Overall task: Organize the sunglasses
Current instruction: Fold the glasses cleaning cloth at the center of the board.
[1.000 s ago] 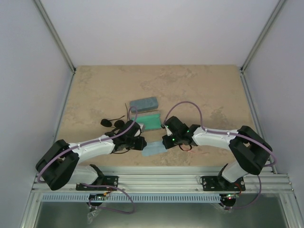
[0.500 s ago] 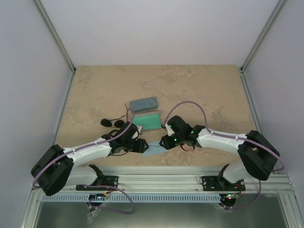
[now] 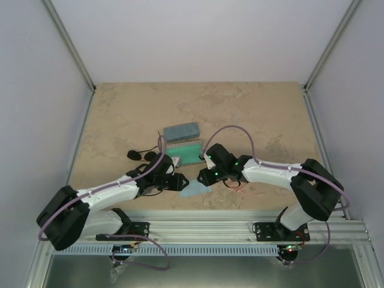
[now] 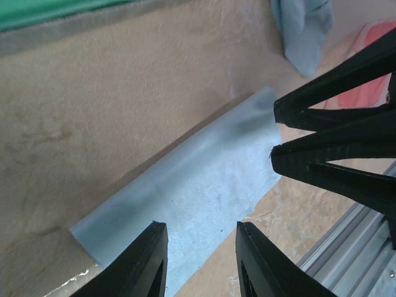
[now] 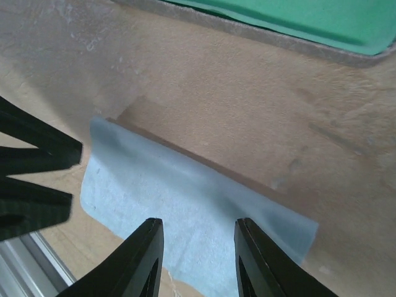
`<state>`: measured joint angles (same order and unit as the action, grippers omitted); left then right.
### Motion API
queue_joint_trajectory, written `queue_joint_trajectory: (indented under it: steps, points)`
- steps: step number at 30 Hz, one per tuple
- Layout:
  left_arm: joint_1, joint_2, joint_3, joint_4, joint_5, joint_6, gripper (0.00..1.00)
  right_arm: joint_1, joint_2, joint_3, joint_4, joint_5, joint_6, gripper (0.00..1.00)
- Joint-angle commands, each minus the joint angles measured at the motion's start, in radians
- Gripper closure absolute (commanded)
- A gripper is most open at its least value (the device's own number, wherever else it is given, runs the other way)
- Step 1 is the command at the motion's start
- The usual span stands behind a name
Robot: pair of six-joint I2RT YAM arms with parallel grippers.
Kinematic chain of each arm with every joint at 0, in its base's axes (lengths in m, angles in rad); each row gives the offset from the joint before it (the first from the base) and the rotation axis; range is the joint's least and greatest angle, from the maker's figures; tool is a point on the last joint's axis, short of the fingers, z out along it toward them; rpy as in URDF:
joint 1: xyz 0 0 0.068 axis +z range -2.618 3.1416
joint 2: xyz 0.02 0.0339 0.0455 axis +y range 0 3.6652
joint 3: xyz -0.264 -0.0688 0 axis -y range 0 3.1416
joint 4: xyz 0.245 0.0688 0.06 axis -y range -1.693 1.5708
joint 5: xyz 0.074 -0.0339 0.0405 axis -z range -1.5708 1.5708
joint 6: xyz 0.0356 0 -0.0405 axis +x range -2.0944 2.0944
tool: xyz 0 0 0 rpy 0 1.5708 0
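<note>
My left gripper, above the folded light blue cloth's near edge, should pinch the cloth's far corner (image 4: pixel 81 232) before both grippers lift it into the case.
The black-lensed sunglasses (image 3: pixel 140 155) lie on the table left of the left arm's wrist. Only a thin red bit of the red-framed sunglasses (image 3: pixel 236 185) shows under the right arm, and a blurred red shape (image 4: pixel 371 93) shows in the left wrist view. A folded light blue cloth (image 3: pixel 195 191) lies flat near the front edge. My left gripper (image 4: pixel 201 229) hovers open over the cloth (image 4: pixel 192 185), holding nothing. My right gripper (image 5: pixel 197 226) faces it, open over the same cloth (image 5: pixel 185 198). The two grippers' tips nearly meet.
A shut blue-grey case (image 3: pixel 181 130) lies behind an open case with green lining (image 3: pixel 187 152). A second, crumpled light blue cloth (image 4: pixel 303 25) sits beyond the right gripper's fingers (image 4: pixel 334 136). The metal rail (image 3: pixel 198 225) runs along the near edge.
Both grippers went from shut to open and let go of the cloth, which now lies folded on the table. The right gripper shifted slightly left and back.
</note>
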<state>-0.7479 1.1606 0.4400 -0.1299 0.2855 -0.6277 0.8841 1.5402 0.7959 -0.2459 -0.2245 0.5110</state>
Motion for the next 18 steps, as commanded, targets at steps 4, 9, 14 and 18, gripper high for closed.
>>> queue_joint_trajectory:
  steps: [4,9,14,18]
  points:
    - [0.001,0.111,-0.011,0.058,0.071,-0.011,0.69,0.021,0.095,0.038,0.034,-0.009,0.01,0.68]
    - [0.001,0.163,0.003,-0.061,-0.035,-0.034,0.68,0.022,0.136,0.034,-0.035,0.104,0.016,0.67]
    - [-0.005,0.19,-0.008,-0.157,-0.128,-0.059,0.69,0.024,0.125,0.035,-0.175,0.345,0.074,0.67]
    - [-0.015,0.173,0.054,-0.225,-0.145,-0.058,0.69,0.048,0.096,0.103,-0.339,0.534,0.137,0.66]
